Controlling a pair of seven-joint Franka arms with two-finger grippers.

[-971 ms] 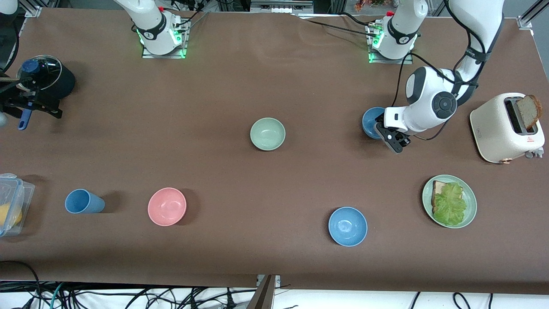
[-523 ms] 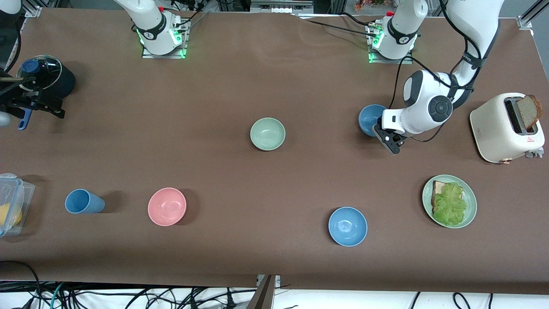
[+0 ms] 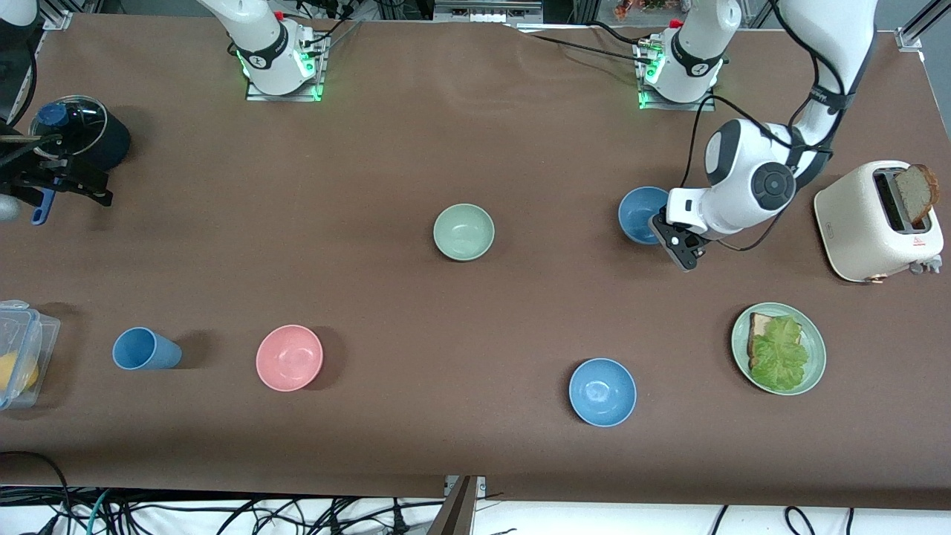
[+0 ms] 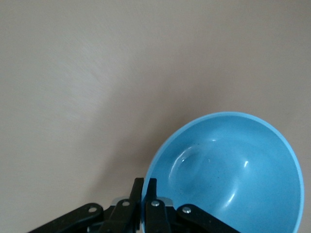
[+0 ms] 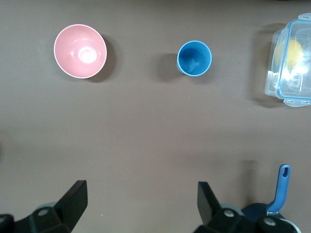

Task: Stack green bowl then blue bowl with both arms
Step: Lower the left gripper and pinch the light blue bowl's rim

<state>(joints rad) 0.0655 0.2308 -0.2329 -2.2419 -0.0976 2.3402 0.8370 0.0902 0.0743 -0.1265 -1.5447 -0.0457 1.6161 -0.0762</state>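
Next, my left gripper sets the blue bowl free inside the empty green bowl (image 3: 463, 231), which sits in the middle of the table.
The green bowl (image 3: 463, 232) sits upright and empty mid-table. My left gripper (image 3: 661, 227) is shut on the rim of the blue bowl (image 3: 640, 213), toward the left arm's end of the table. In the left wrist view the two fingers (image 4: 151, 187) pinch the bowl's wall (image 4: 228, 174), one inside and one outside. I cannot tell whether the bowl is clear of the table. My right gripper (image 3: 56, 180) is open and empty over the right arm's end, beside a black pot; its fingers (image 5: 77, 191) stand wide apart.
A brighter blue bowl (image 3: 602, 391), pink bowl (image 3: 289, 357) and blue cup (image 3: 145, 349) stand nearer the camera. A green plate with bread and lettuce (image 3: 778, 348) and a toaster (image 3: 878, 221) are at the left arm's end. A black pot (image 3: 78, 132) and a clear box (image 3: 18, 353) are at the right arm's end.
The left gripper and the blue bowl have shifted slightly, and a little more of the bowl shows beside the wrist. The right arm has hardly moved.
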